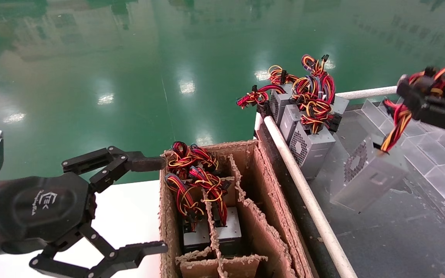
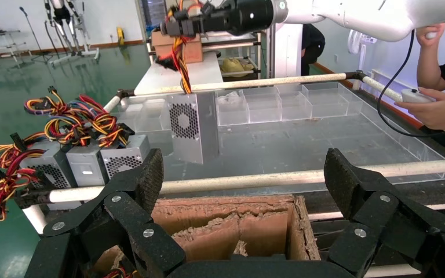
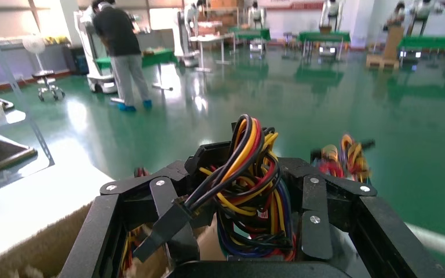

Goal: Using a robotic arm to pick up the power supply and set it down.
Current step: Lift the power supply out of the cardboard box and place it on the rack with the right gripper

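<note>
My right gripper is to let go of the power supply, which dangles tilted in the air now, on the grey table top, next to the nearest standing supply [image 1: 337, 167].
The power supply [image 1: 365, 173], a silver box with a vent grille, hangs tilted in the air above the grey table top [image 1: 400, 239]. My right gripper [image 1: 431, 90] is shut on its red, yellow and black wire bundle [image 3: 249, 174], and the box dangles below it. In the left wrist view the same power supply [image 2: 188, 124] hangs from the right gripper [image 2: 188, 23] on the white robotic arm [image 2: 371, 14]. My left gripper [image 1: 160, 204] stands open and empty beside the cardboard box [image 1: 269, 200], at its near left wall.
The divided cardboard box holds two more supplies [image 1: 211, 231] with wire loops. Three supplies [image 1: 307, 143] stand in a row at the table's far corner. A white pipe rail [image 1: 307, 193] edges the table. Clear plastic dividers [image 1: 435, 154] lie at right. A person's hand [image 2: 434, 107] holds a controller.
</note>
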`<state>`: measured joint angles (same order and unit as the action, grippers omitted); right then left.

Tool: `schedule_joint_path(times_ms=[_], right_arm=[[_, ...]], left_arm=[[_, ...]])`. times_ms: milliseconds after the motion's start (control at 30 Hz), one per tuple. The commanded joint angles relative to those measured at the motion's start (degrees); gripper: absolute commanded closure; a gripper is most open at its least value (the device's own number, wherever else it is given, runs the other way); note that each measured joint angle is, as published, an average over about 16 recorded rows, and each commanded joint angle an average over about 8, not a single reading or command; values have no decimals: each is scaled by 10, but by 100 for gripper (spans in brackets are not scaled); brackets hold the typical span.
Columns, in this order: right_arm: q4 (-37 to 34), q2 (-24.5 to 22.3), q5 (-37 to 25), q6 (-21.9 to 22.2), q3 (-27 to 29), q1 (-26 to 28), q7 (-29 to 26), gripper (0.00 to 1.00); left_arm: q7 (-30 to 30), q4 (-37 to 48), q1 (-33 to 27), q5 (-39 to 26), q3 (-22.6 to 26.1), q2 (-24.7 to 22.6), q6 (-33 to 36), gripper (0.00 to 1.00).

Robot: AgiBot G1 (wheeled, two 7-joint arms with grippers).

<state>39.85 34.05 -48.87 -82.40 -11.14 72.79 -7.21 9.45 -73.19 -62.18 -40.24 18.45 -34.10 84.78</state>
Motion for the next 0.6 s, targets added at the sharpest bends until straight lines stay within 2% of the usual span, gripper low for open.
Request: schedule_joint_path(times_ms=[33,600], right_arm=[[-22,-3,-7,-9,-4,4,9,100],[-155,72,-136,18,-76,153,71,100]], left_arm=[[0,0,0,0,0,0,0,0],[0,0,0,0,0,0,0,0]])
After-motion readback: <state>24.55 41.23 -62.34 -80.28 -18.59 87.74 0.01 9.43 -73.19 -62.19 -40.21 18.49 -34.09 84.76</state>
